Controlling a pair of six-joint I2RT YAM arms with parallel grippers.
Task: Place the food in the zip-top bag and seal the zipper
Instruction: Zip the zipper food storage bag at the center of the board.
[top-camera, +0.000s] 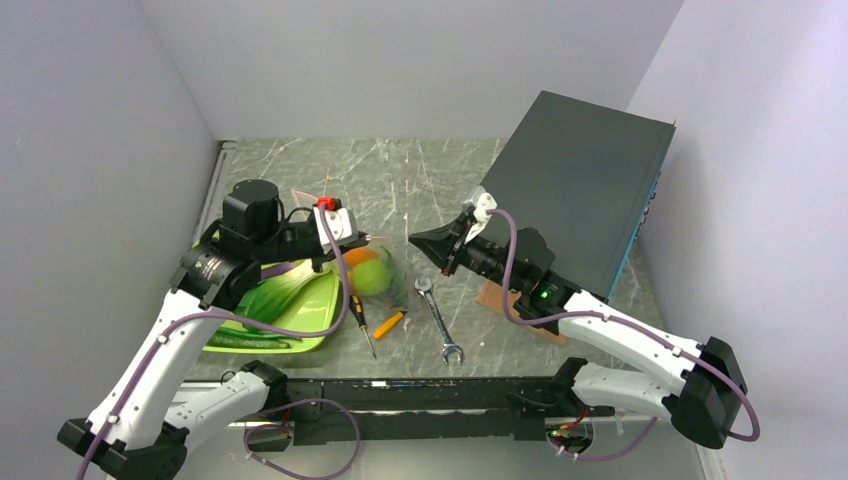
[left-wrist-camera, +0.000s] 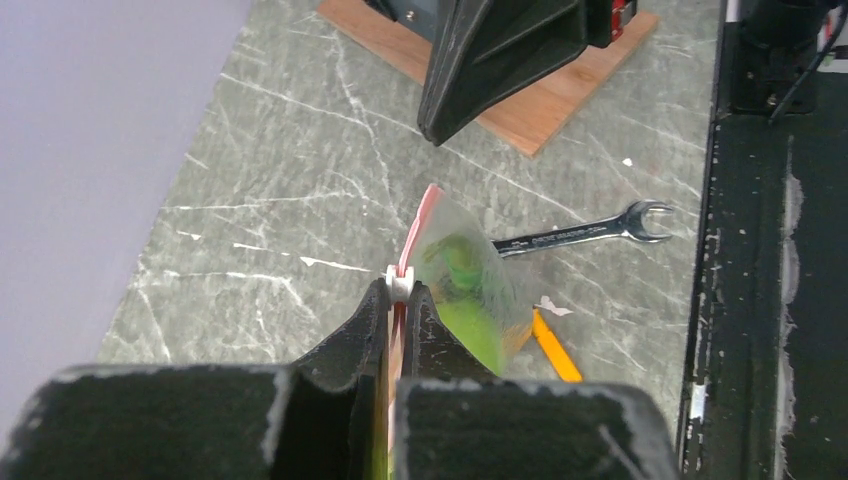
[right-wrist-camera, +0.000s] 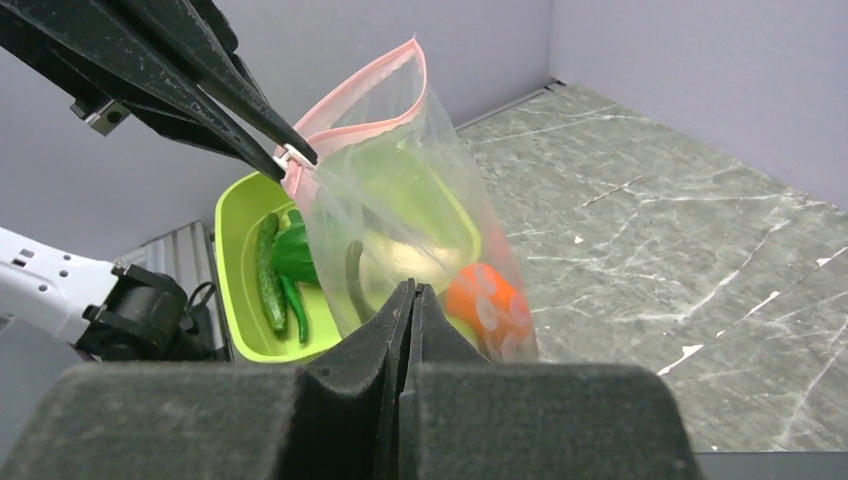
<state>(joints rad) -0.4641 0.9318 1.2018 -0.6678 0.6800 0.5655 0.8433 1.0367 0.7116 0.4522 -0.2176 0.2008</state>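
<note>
Next, my right gripper opens and pinches the zipper's loose end beyond the slider, that end (left-wrist-camera: 429, 200) that hangs free, before my left gripper pulls the slider along the zipper.
The zip-top bag (right-wrist-camera: 400, 210) hangs lifted beside the tray, and its pinkish zipper (right-wrist-camera: 370, 75) gapes at the far end. Inside it are an orange ball (right-wrist-camera: 485, 300), a green apple (left-wrist-camera: 465, 290) and a curved green pepper (right-wrist-camera: 352, 280). My left gripper (left-wrist-camera: 400, 287) is shut on the white slider of the zipper (left-wrist-camera: 425, 215); it also shows in the top view (top-camera: 345, 240). My right gripper (right-wrist-camera: 412, 290) is shut and empty, pointing at the bag from a short gap away (top-camera: 418, 241).
A lime-green tray (right-wrist-camera: 235, 230) left of the bag holds a cucumber and green vegetables. A wrench (top-camera: 438, 320), a screwdriver and a small orange item (top-camera: 390, 322) lie in front of the bag. A dark box (top-camera: 585, 185) on a wooden board stands at the right.
</note>
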